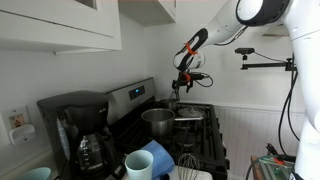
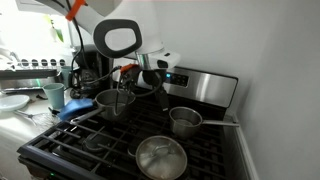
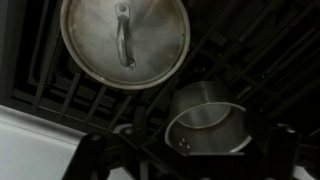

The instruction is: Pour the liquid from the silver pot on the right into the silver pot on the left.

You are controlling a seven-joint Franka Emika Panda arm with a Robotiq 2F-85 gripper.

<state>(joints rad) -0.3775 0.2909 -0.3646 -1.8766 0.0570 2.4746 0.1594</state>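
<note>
Next, I move my gripper to the smaller silver pot's rim (image 1: 173,100) (image 3: 176,116), on the side facing the round silver lid, and close it there.
Two silver pots stand on the black stove. The larger left pot (image 2: 113,103) also shows in an exterior view (image 1: 157,120). The smaller right pot (image 2: 185,121), with a long handle, shows in an exterior view (image 1: 190,116) and in the wrist view (image 3: 205,125), where its inside looks empty. My gripper (image 1: 178,97) hangs above the stove over the pots, touching neither. In the wrist view its dark fingers (image 3: 190,165) stand wide apart at the bottom edge, open and empty, just above the right pot.
A round silver lid (image 2: 160,158) lies on the front grate and shows in the wrist view (image 3: 125,40). A coffee maker (image 1: 80,130), a mug (image 1: 138,165), a blue cloth (image 1: 158,155) and a whisk (image 1: 185,160) are by the stove. Cabinets hang overhead.
</note>
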